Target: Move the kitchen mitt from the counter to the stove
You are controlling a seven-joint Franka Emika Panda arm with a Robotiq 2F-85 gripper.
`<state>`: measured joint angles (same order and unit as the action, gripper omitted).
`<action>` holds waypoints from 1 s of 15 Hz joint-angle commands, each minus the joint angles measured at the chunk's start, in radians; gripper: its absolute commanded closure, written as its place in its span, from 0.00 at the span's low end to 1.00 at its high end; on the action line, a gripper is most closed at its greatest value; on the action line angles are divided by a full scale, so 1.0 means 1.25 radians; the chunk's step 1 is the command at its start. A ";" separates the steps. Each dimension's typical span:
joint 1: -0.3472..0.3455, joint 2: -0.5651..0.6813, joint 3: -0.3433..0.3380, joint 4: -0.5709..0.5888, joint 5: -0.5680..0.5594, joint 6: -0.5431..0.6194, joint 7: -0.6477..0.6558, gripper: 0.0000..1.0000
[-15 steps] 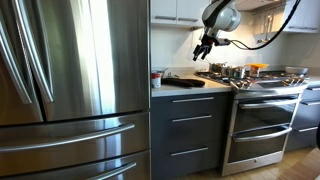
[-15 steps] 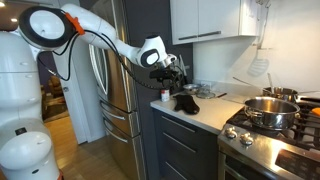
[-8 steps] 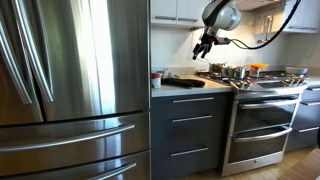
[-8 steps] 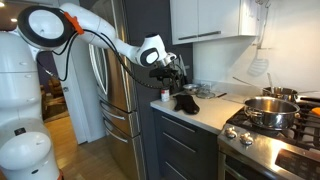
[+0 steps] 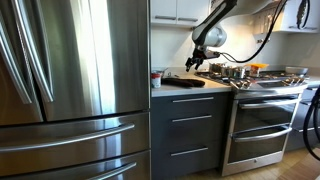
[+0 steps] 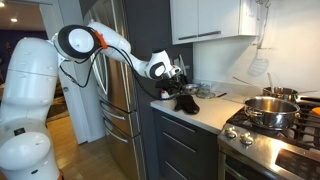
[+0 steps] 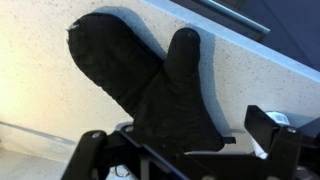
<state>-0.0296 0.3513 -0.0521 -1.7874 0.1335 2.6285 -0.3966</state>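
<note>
The kitchen mitt's thumb (image 5: 181, 84) (image 7: 183, 72) is by the counter's front edge. My gripper will go there next and close on it.
The black kitchen mitt (image 7: 140, 75) lies flat on the light grey counter (image 7: 40, 100), thumb and fingers pointing towards the counter's front edge. It also shows in both exterior views (image 5: 183, 82) (image 6: 187, 102). My gripper (image 7: 180, 150) is open, its two fingers still well above the mitt's cuff end and the counter. In the exterior views the gripper (image 5: 196, 63) (image 6: 178, 85) hangs low over the mitt. The stove (image 5: 262, 88) (image 6: 270, 145) stands beside the counter (image 5: 190, 92) (image 6: 215, 115).
Metal pots (image 5: 236, 71) (image 6: 268, 108) sit on the stove's burners. A small red-and-white can (image 5: 156, 79) (image 6: 166, 96) stands at the counter's fridge end. The stainless fridge (image 5: 70, 90) (image 6: 115, 90) borders the counter. Cabinets (image 6: 210, 18) hang above.
The arm has dropped a little towards the mitt but still hangs above it. The mitt has not moved.
</note>
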 commanded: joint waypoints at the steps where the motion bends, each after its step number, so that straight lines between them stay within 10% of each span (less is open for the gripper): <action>1: -0.032 0.108 0.031 0.099 -0.028 -0.015 0.027 0.00; 15: -0.046 0.288 0.040 0.360 -0.035 -0.337 0.143 0.00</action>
<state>-0.0815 0.6530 -0.0044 -1.4329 0.1051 2.2767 -0.2883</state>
